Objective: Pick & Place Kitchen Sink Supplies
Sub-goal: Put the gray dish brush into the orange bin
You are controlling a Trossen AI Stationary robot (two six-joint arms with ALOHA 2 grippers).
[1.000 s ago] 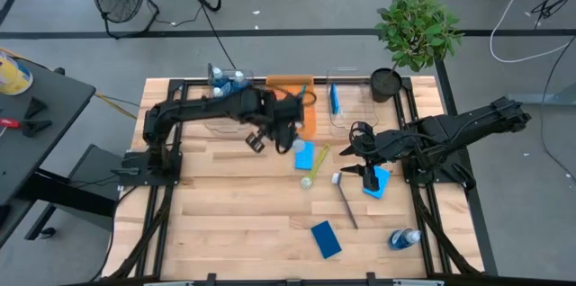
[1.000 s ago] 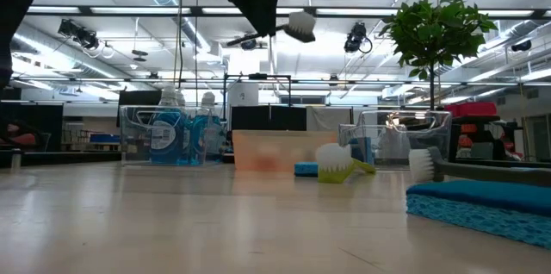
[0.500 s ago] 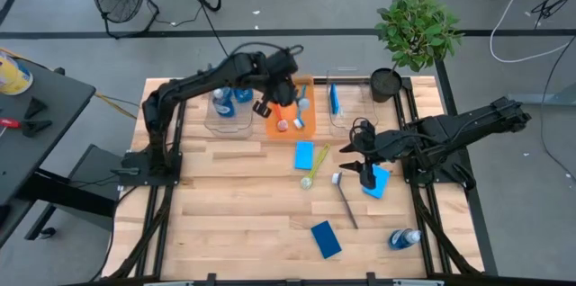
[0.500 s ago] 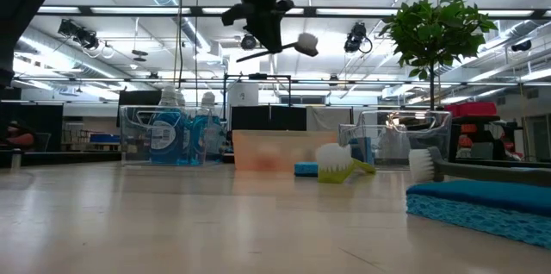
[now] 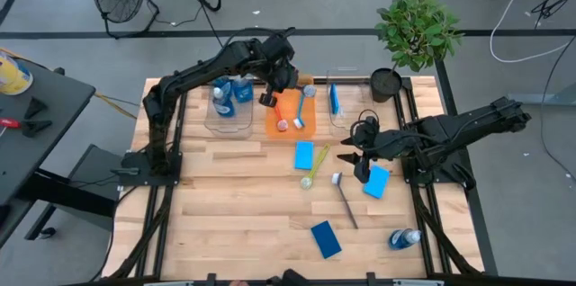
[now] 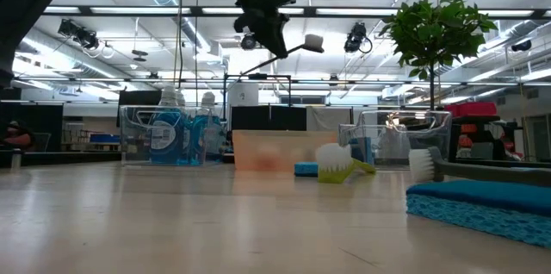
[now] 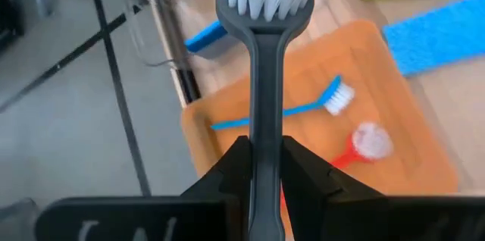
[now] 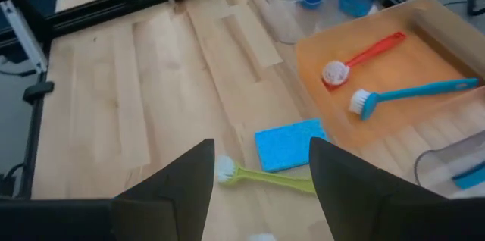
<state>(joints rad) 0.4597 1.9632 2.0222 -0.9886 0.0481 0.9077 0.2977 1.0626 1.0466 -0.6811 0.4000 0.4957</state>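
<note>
The orange bin has a red brush and a blue brush. My left gripper should release the dark grey brush, now held over that bin, in the orange bin (image 5: 290, 113) (image 7: 311, 139) between those two.
My left gripper (image 5: 277, 88) hangs over the orange bin (image 5: 290, 133) near the table's far edge, shut on a dark grey brush (image 7: 265, 67) with white bristles (image 6: 312, 43). Inside the bin lie a red brush (image 7: 356, 146) and a blue brush (image 7: 280, 110). My right gripper (image 5: 360, 164) is open right of the table's middle, beside a flat blue sponge (image 5: 376, 182). On the table lie two more blue sponges (image 5: 304, 154) (image 5: 326, 238), a yellow-green brush (image 5: 315, 167), another dark grey brush (image 5: 347, 203) and a small bottle (image 5: 405, 237). My left gripper pinches the dark grey brush's handle (image 7: 265, 123) between its two fingers, some way back from the bristle head. The fingers (image 6: 269, 22) come at it from above. The brush is lifted clear over the orange bin, slightly tilted, its head pointing toward the table's right.
A clear bin with blue bottles (image 5: 229, 97) stands left of the orange bin. Another clear bin (image 5: 349, 106), holding a blue sponge on edge (image 5: 334, 99), stands to its right. A potted plant (image 5: 417, 30) is at the far right corner. Bare wood lies on the near left.
My left gripper has carried the dark grey brush from above the table's middle toward the far edge, and now holds it over the orange bin; the brush has stayed lifted. My right gripper has drawn slightly away from the blue sponge beside it, which now shows in full.
</note>
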